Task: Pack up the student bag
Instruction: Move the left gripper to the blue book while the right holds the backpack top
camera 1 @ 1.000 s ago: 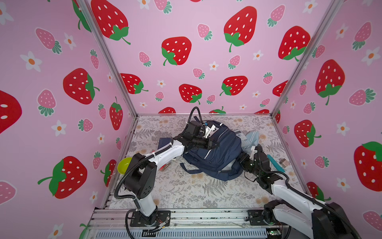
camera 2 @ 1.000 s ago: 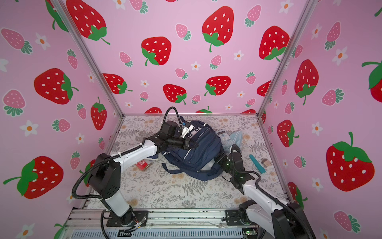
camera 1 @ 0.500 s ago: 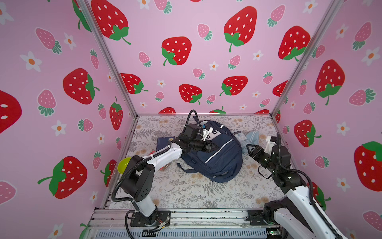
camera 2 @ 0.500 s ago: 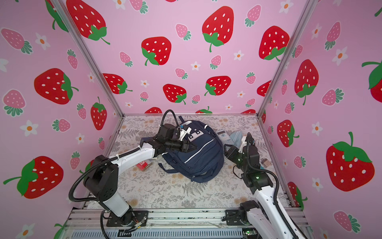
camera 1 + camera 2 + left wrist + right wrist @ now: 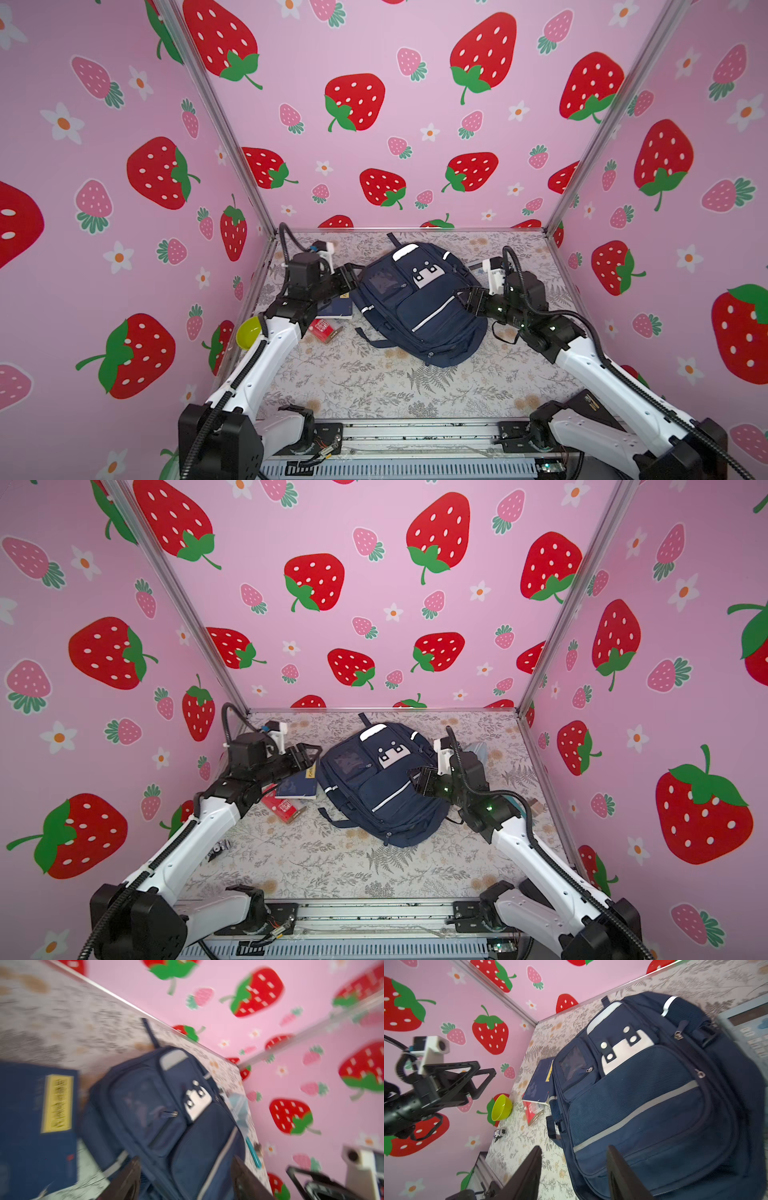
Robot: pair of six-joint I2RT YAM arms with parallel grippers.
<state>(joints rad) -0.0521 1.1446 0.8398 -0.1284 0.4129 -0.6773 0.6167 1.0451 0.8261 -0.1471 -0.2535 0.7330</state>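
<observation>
Next, I move my left gripper next to the navy book's spine (image 5: pixel 316 310), near the end beside the red box, and close it there.
The student bag (image 5: pixel 419 303) (image 5: pixel 382 787) is a navy backpack with white stripes. It lies flat, front side up, in the middle of the floral mat, its top loop toward the back wall. My left gripper (image 5: pixel 353 276) (image 5: pixel 311 754) hovers open just off the bag's left edge and holds nothing. The blurred left wrist view shows the bag (image 5: pixel 166 1115) beyond that gripper (image 5: pixel 187 1169). My right gripper (image 5: pixel 465 297) (image 5: pixel 417 777) is open and empty over the bag's right side. In the right wrist view this gripper (image 5: pixel 574 1159) straddles the edge of the bag (image 5: pixel 654 1095).
A navy book with a yellow label (image 5: pixel 338 305) (image 5: pixel 539 1082) and a red box (image 5: pixel 322 328) lie left of the bag. A yellow-green bowl (image 5: pixel 248 332) sits by the left wall. A teal pen (image 5: pixel 519 802) and a calculator (image 5: pixel 749 1030) lie to the right.
My left gripper let go of the bag's top, opened and drew back to the left. The bag settled flat. My right arm lifted away, then came in over the bag's right side.
</observation>
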